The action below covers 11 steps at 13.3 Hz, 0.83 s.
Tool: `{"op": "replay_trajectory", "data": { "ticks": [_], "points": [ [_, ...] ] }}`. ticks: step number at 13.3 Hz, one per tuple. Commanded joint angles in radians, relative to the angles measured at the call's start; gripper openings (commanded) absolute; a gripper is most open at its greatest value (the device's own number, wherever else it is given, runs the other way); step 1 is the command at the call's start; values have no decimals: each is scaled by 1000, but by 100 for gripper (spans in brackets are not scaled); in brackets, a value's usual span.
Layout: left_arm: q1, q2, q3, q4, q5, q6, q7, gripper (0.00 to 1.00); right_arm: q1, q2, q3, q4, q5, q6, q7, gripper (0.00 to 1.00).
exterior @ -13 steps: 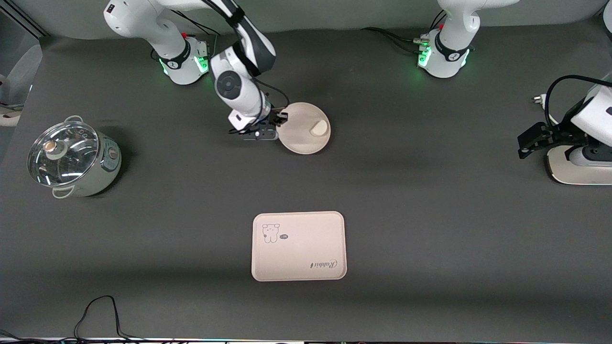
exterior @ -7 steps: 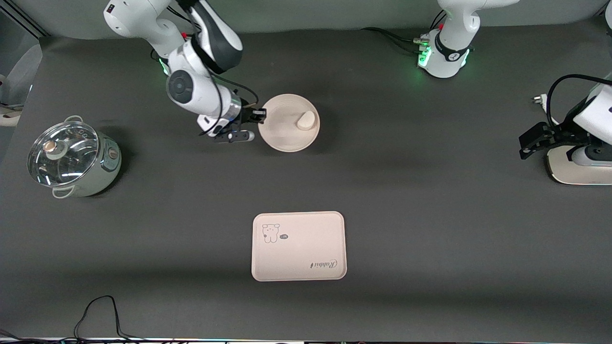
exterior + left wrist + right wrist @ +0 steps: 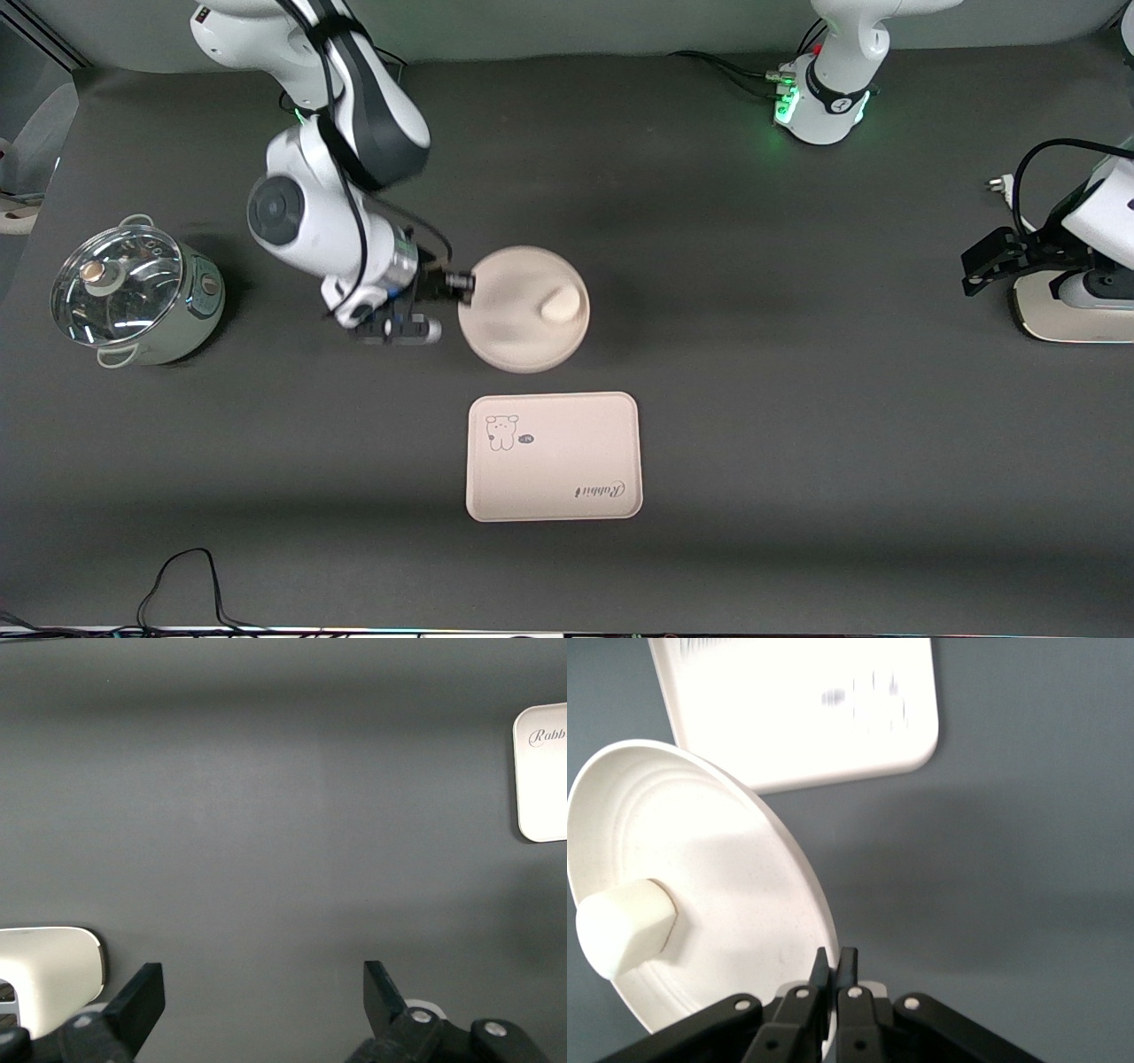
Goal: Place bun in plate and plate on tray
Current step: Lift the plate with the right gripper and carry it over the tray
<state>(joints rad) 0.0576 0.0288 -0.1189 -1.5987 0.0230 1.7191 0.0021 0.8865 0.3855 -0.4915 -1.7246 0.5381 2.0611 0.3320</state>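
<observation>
The plate, still in the air over the dark table, will be let go by my right gripper on the middle of the tray [image 3: 555, 463] [image 3: 784, 666], next to the animal drawing.
My right gripper [image 3: 461, 285] is shut on the rim of the round cream plate [image 3: 514, 332] and holds it in the air over the dark table, close to the tray's edge. The off-white bun [image 3: 560, 307] lies in the plate. In the right wrist view the fingers [image 3: 835, 958] pinch the plate's rim [image 3: 718, 859], with the bun [image 3: 625, 926] on it and the tray [image 3: 806, 709] below. The rectangular tray [image 3: 553, 456] with the animal drawing lies bare on the table. My left gripper [image 3: 974, 266] waits open at the left arm's end of the table, with nothing between its fingers [image 3: 263, 992].
A small pot with a glass lid [image 3: 133, 297] stands at the right arm's end of the table. A white device [image 3: 1063, 319] sits under the left gripper. A black cable [image 3: 186, 585] lies near the front edge.
The right arm has carried the plate with the bun toward the front camera, from near its base to just short of the tray. The left arm has not moved.
</observation>
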Motion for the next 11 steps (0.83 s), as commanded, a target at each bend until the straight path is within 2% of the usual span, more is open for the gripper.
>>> {"op": "replay_trajectory", "data": {
  "ticks": [1, 3, 4, 9, 11],
  "points": [
    [-7, 10, 5, 26, -3, -21, 12, 100, -98, 302, -1, 319, 176, -44, -76, 0],
    [-7, 10, 5, 28, -5, -24, 13, 100, -181, 396, 4, 405, 308, -42, -108, 0],
    [-7, 10, 5, 28, -3, -23, 12, 100, -198, 426, 4, 427, 347, -42, -113, 0],
    [-7, 10, 5, 28, -3, -15, 13, 100, -241, 548, 33, 519, 410, -30, -107, 0],
    [-7, 10, 5, 28, -3, -15, 12, 100, -230, 573, 36, 516, 413, 42, -102, 0]
  ]
}}
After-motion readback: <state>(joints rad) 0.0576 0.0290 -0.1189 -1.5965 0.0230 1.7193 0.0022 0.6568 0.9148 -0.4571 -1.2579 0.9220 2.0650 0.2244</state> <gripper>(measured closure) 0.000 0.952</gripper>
